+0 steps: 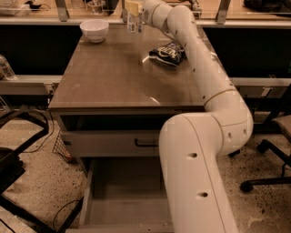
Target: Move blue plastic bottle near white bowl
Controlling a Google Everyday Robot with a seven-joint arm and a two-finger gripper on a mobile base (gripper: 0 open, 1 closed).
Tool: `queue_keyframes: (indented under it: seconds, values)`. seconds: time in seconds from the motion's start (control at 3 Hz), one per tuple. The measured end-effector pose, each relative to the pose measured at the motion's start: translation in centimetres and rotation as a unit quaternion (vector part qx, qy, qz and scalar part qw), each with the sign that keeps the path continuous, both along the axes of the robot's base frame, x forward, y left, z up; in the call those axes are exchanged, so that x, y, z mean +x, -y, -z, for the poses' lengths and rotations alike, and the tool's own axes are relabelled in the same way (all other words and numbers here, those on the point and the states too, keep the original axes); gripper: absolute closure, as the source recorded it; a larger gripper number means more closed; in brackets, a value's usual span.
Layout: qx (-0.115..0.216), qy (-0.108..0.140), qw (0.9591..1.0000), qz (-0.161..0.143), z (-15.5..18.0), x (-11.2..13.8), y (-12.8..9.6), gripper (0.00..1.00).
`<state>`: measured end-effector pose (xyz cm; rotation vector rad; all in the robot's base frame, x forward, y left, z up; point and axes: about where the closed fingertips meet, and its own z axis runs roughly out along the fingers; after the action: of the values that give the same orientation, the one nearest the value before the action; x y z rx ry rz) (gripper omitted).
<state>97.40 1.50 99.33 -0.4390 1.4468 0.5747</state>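
My gripper is going to let go of the clear plastic bottle, now hanging just above the tabletop, between the white bowl and the dark blue snack bag (129, 44).
My gripper (133, 10) is at the far edge of the table, at the top of the view, shut on the clear plastic bottle (133, 23). The bottle is clear with a pale label and hangs upright below the fingers, just above the tabletop. Its cap is hidden by the gripper. The white bowl (94, 30) stands on the far left corner of the table, a short way left of the bottle. My arm reaches in from the lower right across the table's right side.
A dark blue snack bag (168, 54) lies on the brown table (113, 82), right of the bottle and beside my arm. A bottom drawer (122, 200) stands open under the table. A chair base (268, 177) is at the right, cables at the left.
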Motion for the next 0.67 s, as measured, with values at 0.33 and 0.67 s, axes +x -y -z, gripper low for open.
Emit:
queue_keyframes:
  seconds: [0.33,0.67]
  values:
    - [-0.036,0.015,0.9992,-0.004,1.5,0.8,-1.7,1.0]
    - [-0.083,0.022,0.9963,-0.008,2.9,1.1,-3.0,1.0]
